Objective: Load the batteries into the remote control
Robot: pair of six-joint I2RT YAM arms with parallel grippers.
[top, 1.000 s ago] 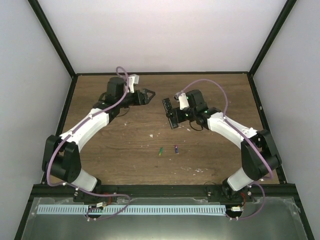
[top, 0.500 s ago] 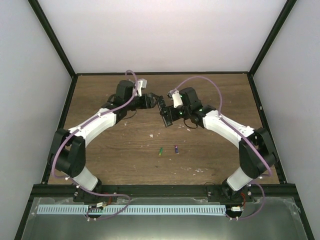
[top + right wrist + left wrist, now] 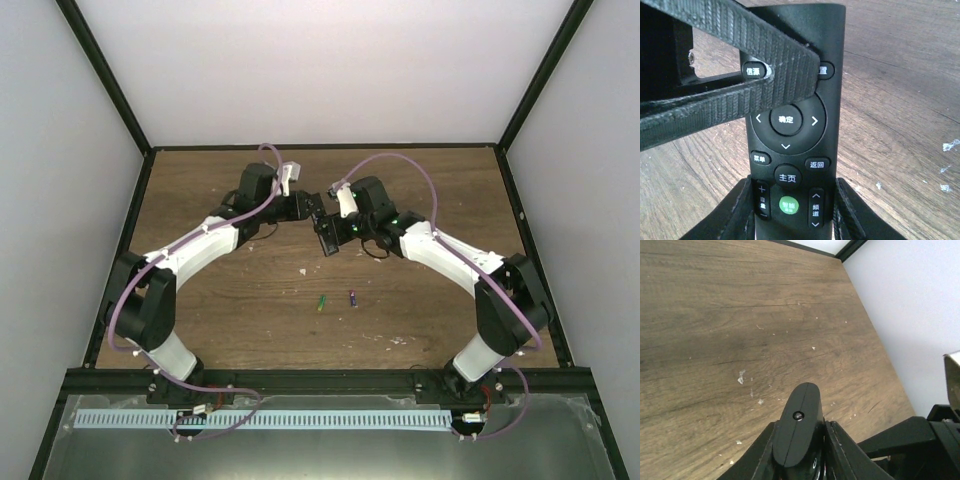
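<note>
The remote control's side edges are pinched in my right gripper, so it should open, turn, and grip the remote control's lower end (image 3: 794, 230) across its flat sides before my left gripper opens.
The remote control (image 3: 326, 234), a slim black bar with buttons, is held above the table at the back centre. My right gripper (image 3: 338, 236) is shut on its lower part; in the right wrist view the remote control (image 3: 790, 120) sits between that gripper's (image 3: 792, 185) fingers, buttons facing the camera. My left gripper (image 3: 316, 211) is shut on the remote's other end, and its ribbed fingers (image 3: 780, 55) cross the top buttons. The left wrist view shows the remote's rounded end (image 3: 799, 417) clamped in the left gripper (image 3: 801, 427). The green battery (image 3: 321, 302) and the purple battery (image 3: 353, 298) lie on the wood, nearer me.
The wooden table (image 3: 240, 290) carries small white specks. Black frame posts (image 3: 525, 90) and pale walls close in the back and sides. A metal tray (image 3: 320, 440) runs along the near edge behind the arm bases.
My left arm has swung right to the remote and closed its jaws on the far end. The right arm has carried the remote a little to the left.
</note>
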